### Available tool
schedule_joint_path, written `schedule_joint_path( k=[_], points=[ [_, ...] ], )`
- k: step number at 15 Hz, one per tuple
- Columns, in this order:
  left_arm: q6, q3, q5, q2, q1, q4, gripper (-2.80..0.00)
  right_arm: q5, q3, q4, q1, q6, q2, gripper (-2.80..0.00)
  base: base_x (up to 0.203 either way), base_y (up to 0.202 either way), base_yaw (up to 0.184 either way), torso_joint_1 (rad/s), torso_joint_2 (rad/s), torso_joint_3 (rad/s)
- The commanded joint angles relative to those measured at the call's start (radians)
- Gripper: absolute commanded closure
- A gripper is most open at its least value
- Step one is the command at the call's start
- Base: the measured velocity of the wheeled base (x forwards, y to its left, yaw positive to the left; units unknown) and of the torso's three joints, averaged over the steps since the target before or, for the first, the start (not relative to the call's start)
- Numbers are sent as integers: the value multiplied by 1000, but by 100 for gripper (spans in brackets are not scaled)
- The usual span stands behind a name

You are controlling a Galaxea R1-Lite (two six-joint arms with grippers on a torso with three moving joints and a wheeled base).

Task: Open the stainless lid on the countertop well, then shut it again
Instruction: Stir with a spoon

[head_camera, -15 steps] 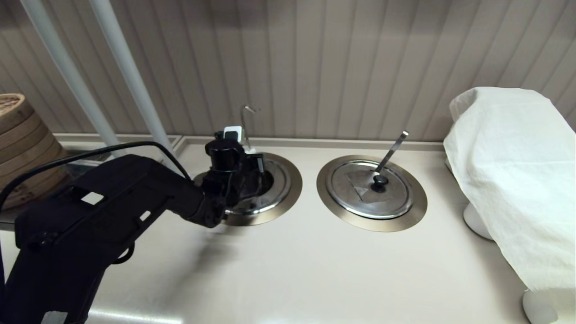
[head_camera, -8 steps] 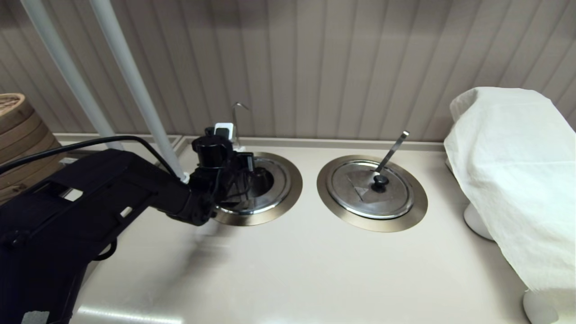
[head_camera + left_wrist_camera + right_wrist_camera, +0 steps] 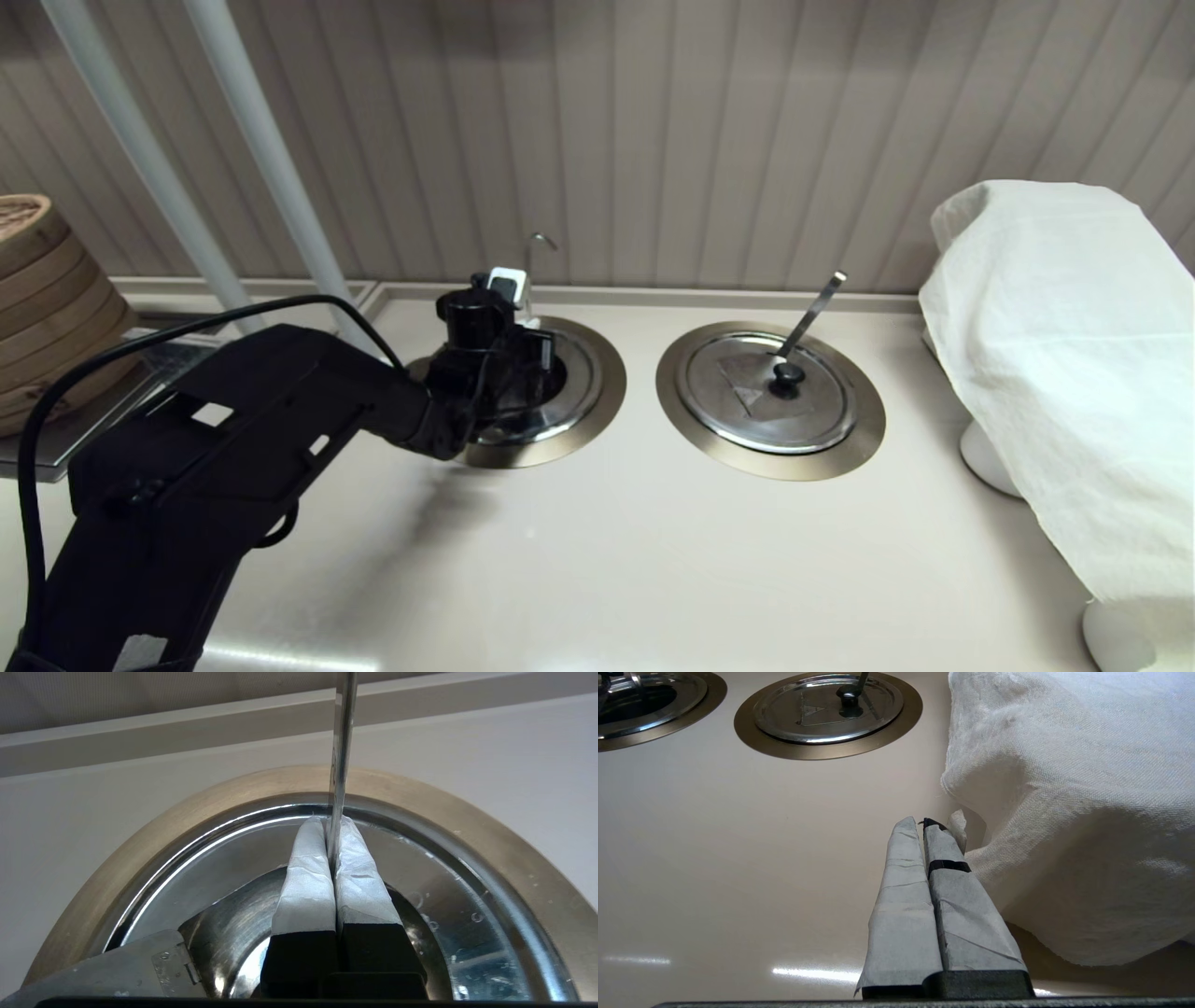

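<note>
The ladle is to go in the dark opening inside the countertop well (image 3: 551,379) (image 3: 331,924), its handle leaning toward the twin lid. My left gripper will let go of it there.
The countertop well (image 3: 597,411) is the left ring of brushed bronze-grey metal. Shiny steel of the stainless lid (image 3: 581,387) shows inside it, also in the left wrist view (image 3: 467,933). An open hole in it is under my left gripper (image 3: 525,322), and shows as a dark patch below the fingers. My left gripper (image 3: 331,821) is shut on the thin hook-tipped ladle handle (image 3: 534,257) (image 3: 343,742) near the well's far rim. My right gripper (image 3: 923,822) is shut and empty, low over the counter, out of the head view.
The twin lid (image 3: 812,411) with a pale triangle and a straight flat-tipped handle (image 3: 814,308) sits in the right ring. A white cloth (image 3: 1064,355) covers things at the right, close to my right gripper. Bamboo steamers (image 3: 37,299) stand far left, and two grey poles (image 3: 271,177) stand behind my left arm.
My left arm swung left and then back right over the well. The hooked tip of the ladle handle moved with it and now stands further right and lower.
</note>
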Motion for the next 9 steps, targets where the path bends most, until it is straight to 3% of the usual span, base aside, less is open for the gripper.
schedule_joint_path(
  k=[1, 4, 9],
  points=[
    [5, -87, -46, 13, 1, 87, 0, 0, 0, 0, 0, 0, 1, 0, 0, 0, 0, 0, 0, 0],
    [12, -228, -85, 46, 3, 262, 0, 0, 0, 0, 0, 0, 0, 0, 0, 0, 0, 0, 0, 0],
    [25, -334, -99, 87, 16, 322, 0, 0, 0, 0, 0, 0, 0, 0, 0, 0, 0, 0, 0, 0]
  ],
)
